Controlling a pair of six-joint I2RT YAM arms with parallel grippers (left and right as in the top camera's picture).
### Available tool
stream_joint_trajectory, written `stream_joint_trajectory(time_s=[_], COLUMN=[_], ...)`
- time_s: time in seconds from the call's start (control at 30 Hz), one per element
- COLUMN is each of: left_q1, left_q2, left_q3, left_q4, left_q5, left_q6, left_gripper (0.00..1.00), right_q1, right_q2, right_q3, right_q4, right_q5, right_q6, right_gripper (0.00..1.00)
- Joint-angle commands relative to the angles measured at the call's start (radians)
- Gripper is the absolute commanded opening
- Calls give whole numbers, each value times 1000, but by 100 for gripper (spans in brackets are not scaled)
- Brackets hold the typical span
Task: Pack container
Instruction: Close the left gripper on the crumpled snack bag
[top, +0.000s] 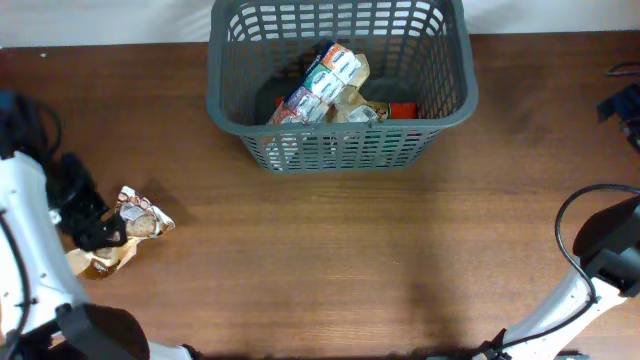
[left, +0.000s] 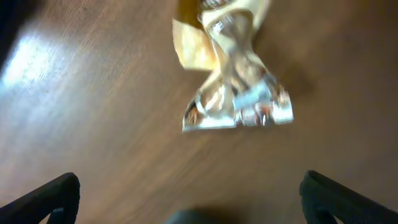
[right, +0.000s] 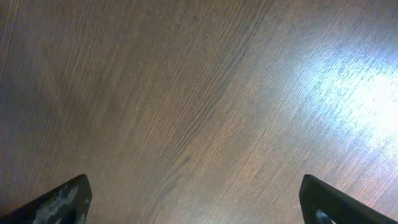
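Observation:
The robot's left gripper should next move to the snack packet's crinkled middle (top: 124, 242) (left: 234, 45), between its shiny end and its tan end, and close there.
The dark grey slotted basket (top: 340, 120) stands at the back centre of the table and holds several food packages (top: 325, 85). A crinkled clear and tan snack packet (top: 140, 218) lies on the table at the left; in the left wrist view (left: 236, 93) it lies ahead of the fingers, not touched. My left gripper (top: 100, 232) is open and empty, just left of the packet; its fingertips show wide apart in the left wrist view (left: 189, 199). My right gripper (right: 196, 199) is open and empty over bare wood at the right.
A tan wrapper (top: 95, 262) lies under the left arm. Dark objects (top: 625, 100) sit at the far right edge. Wooden tabletop (top: 350, 250) spreads in front of the basket.

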Motion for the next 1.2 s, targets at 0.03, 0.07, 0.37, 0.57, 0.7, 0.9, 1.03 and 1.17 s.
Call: stream_joint_trajectory(time_s=[0.03,0.07,0.37,0.57,0.7,0.9,1.03,1.17], left_q1=[71,86,131,130,123,44,4,-6], left_q2=[2,2,2,2,24,107,173,216], left_q3=[-121,-152,-278,-281,-281,-281,-281,-281], left_q4=[49,70,209,221,231,311,366,377], left_q5=[60,59,-86,-190,-189,-189,-188,-188], left_q6=[-76,-76,-76,-67,-58,-42,-52,-79], left_gripper=[99,99,99,99,99,99,99,99], right_q1=[-2,-2,-2,-2,-2,-2,-2,-2], right_q2=[-4,-4,-4,-4,-4,-4,-4,-4], right_q3=[-5,-5,-5,-5,-5,-5,-5,-5], right_q4=[0,1,0,1,1,1,0,0], right_q5=[16,16,16,16,16,16,16,16], right_q6=[9,9,9,9,9,9,9,9], right_gripper=[99,99,99,99,99,99,99,99])
